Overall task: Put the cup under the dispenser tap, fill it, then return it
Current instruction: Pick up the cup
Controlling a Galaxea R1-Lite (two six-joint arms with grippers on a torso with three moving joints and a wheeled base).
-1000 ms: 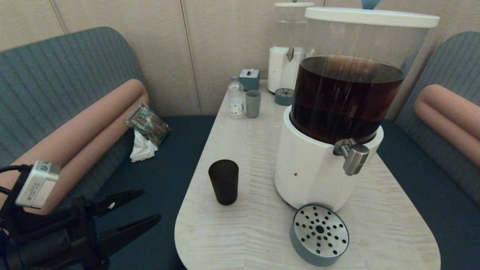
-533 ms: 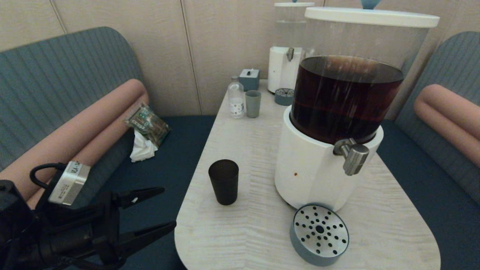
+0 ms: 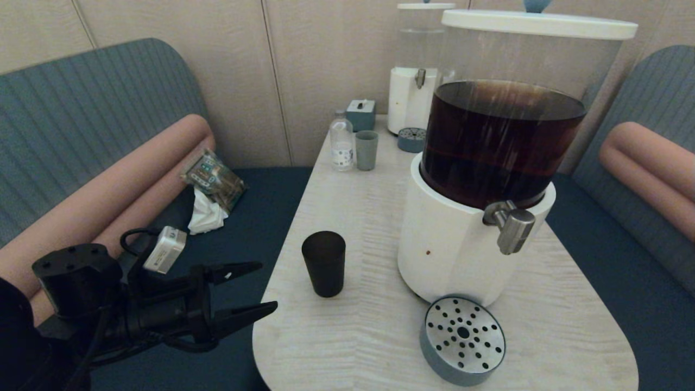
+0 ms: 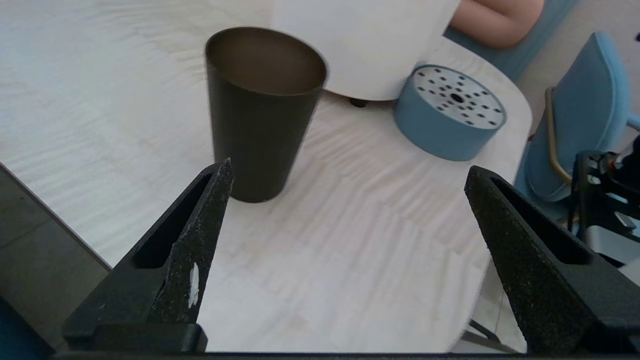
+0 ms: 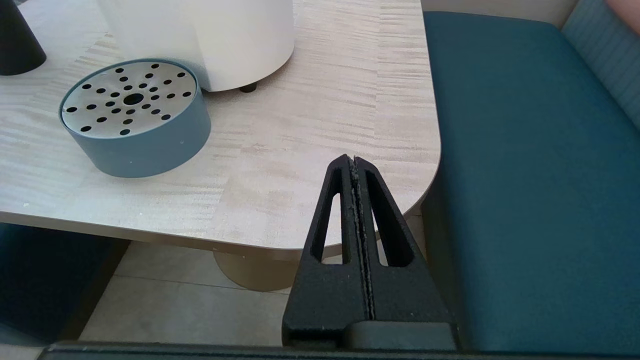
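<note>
The robot's left gripper will next move to the middle of the black-brown cup's body (image 3: pixel 326 267) (image 4: pixel 258 131) and close there, below the cup's rim.
The black-brown cup (image 3: pixel 323 263) (image 4: pixel 262 110) stands upright and empty on the pale wooden table (image 3: pixel 369 217), left of the big white-based dispenser (image 3: pixel 461 239) holding dark brown liquid. Its steel tap (image 3: pixel 511 227) juts out over the round perforated drip tray (image 3: pixel 462 339) (image 4: pixel 448 111). My left gripper (image 3: pixel 260 289) (image 4: pixel 347 167) is open at the table's left edge, a short way from the cup, nothing between its fingers. My right gripper (image 5: pixel 353 161) is shut and empty, low by the table's near right corner, outside the head view.
At the table's far end stand a paler grey-blue tumbler (image 3: pixel 366 150), a small clear bottle (image 3: pixel 341 141), a small blue box (image 3: pixel 361 114) and a smaller clear-liquid dispenser (image 3: pixel 417 81) with its own drip tray (image 3: pixel 411 139). Blue benches flank the table; a packet and tissue (image 3: pixel 212 190) lie on the left bench.
My left gripper has moved forward and to the right, from the lower left corner to the table's left edge, nearer the cup. The cup and dispenser have not moved.
</note>
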